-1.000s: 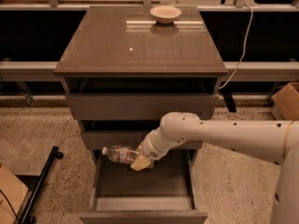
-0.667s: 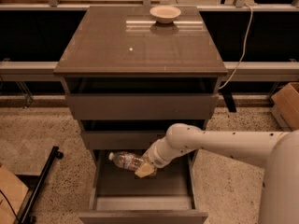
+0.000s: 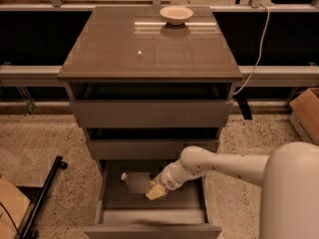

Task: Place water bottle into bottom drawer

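My gripper is going to release the water bottle near the middle of the open bottom drawer's inside [image 3: 146, 195].
The bottom drawer [image 3: 149, 218] is pulled open below the two shallower drawers, its grey-brown inside showing. The water bottle [image 3: 133, 180] lies on its side inside the drawer, white cap pointing left. My gripper [image 3: 155, 191] reaches down into the drawer from the right, its yellowish fingertips at the bottle's right end. The bottle looks low in the drawer, at or near its floor; I cannot tell whether it rests there.
A shallow beige bowl [image 3: 176, 14] sits at the back of the cabinet top [image 3: 149, 49]. The top drawer [image 3: 149, 112] and middle drawer [image 3: 149, 147] are slightly open. A black stand leg [image 3: 42, 198] lies left on the floor; a cardboard box [image 3: 306, 111] stands right.
My arm has moved down and deeper into the bottom drawer, carrying the bottle lower toward the drawer floor.
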Tool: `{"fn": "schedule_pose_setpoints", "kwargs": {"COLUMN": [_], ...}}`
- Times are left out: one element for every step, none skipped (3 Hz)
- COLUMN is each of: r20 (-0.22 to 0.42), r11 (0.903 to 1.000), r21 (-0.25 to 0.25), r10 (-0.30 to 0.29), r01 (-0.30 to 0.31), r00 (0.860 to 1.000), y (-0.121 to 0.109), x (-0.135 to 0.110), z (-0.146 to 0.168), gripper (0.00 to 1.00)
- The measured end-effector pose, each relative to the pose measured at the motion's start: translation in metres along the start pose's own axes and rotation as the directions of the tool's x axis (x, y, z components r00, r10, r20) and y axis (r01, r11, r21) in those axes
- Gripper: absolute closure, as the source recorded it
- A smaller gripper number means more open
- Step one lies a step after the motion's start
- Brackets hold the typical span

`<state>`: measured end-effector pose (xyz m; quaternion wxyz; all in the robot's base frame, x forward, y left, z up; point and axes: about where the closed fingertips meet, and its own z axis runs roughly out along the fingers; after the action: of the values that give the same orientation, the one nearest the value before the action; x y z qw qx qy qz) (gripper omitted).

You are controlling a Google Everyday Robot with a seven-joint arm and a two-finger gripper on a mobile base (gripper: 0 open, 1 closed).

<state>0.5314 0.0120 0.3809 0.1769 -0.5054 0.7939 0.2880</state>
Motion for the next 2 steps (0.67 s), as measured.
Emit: {"fn": "schedule_pose_setpoints", "kwargs": {"r20": [-0.042,-0.035], "r11": [0.9997,0.9985], "r21": [0.026,0.052], "r10": [-0.001,0.018], "r01": [0.002,-0.016], "r00": [0.999,0.999], "y": [-0.009,-0.041], "x": [0.000,0.017], "z": [0.017,0.059], "gripper": [1.00,1.00]}}
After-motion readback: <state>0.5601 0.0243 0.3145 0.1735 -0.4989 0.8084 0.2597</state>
